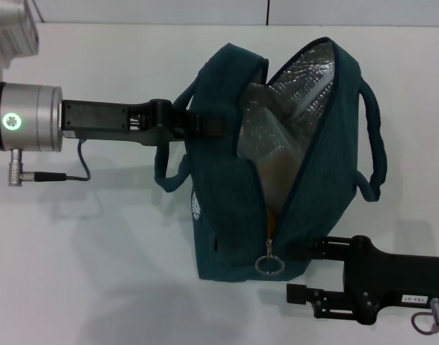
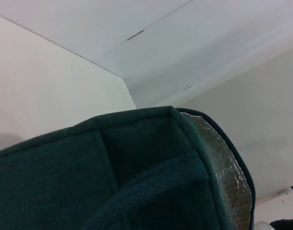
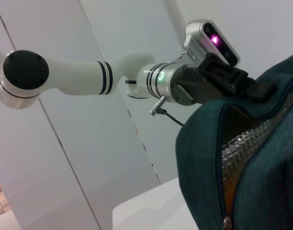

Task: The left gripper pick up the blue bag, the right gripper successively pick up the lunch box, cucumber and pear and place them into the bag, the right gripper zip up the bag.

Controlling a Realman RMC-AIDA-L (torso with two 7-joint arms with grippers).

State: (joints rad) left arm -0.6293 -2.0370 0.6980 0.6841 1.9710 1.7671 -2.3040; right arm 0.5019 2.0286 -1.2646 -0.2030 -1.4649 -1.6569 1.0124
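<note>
The ring zip pull hangs just beyond the open fingers of the robot's right gripper, so that gripper should move closer and grip that ring [image 1: 269, 266] before zipping up the blue bag.
The blue bag [image 1: 226, 194] stands in the middle of the table with its top gaping, silver foil lining [image 1: 312, 79] showing. My left gripper [image 1: 205, 126] is shut on the bag's left rim; the right wrist view shows this left gripper [image 3: 251, 88] clamped on the blue bag [image 3: 204, 143]. Inside lies the clear lunch box [image 1: 266, 129], with an orange-yellow patch that looks like the pear [image 1: 280, 169] below it. The cucumber is hidden. My right gripper [image 1: 298, 272] is open at the bag's lower right, just right of the ring zip pull [image 1: 269, 264].
The white table [image 1: 97, 251] stretches around the bag, its back edge [image 1: 133, 24] against a pale wall. A grey cable [image 1: 61, 175] hangs from the left wrist. The left wrist view shows the bag's fabric [image 2: 136, 167] and lining [image 2: 223, 167].
</note>
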